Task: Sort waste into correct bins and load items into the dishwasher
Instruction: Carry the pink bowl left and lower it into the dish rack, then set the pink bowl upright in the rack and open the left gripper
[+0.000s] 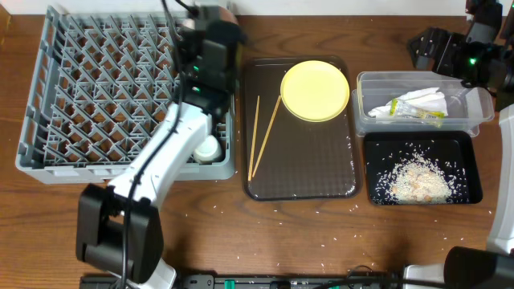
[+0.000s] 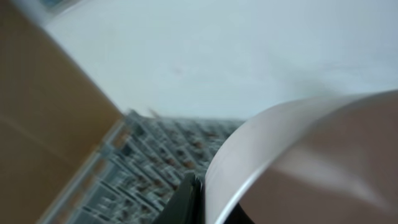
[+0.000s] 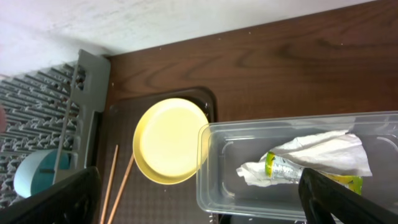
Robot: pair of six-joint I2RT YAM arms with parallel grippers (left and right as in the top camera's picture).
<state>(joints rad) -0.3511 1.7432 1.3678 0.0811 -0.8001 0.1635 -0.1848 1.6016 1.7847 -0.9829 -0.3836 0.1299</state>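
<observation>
Next, my left gripper releases the pink bowl in the grey dish rack's back corner (image 1: 213, 40), on the side of the brown tray.
The grey dish rack (image 1: 96, 96) stands at the left. My left gripper (image 1: 205, 44) hovers over its right side, shut on the rim of a pink bowl (image 2: 298, 143). A small white and teal cup (image 1: 207, 148) sits in the rack. The yellow plate (image 1: 315, 90) and the chopsticks (image 1: 265, 132) lie on the brown tray. The clear tub (image 1: 369, 120) holds the napkin (image 1: 422, 98) and the snack wrapper (image 1: 418, 114). The black tray (image 1: 470, 172) holds rice (image 1: 414, 181). My right gripper (image 3: 199, 208) is open and empty, high above the tub.
The dark brown serving tray (image 1: 305, 168) lies between the rack and the bins. Loose rice grains (image 1: 277, 213) are scattered on the wooden table in front of it. A white wall runs along the back.
</observation>
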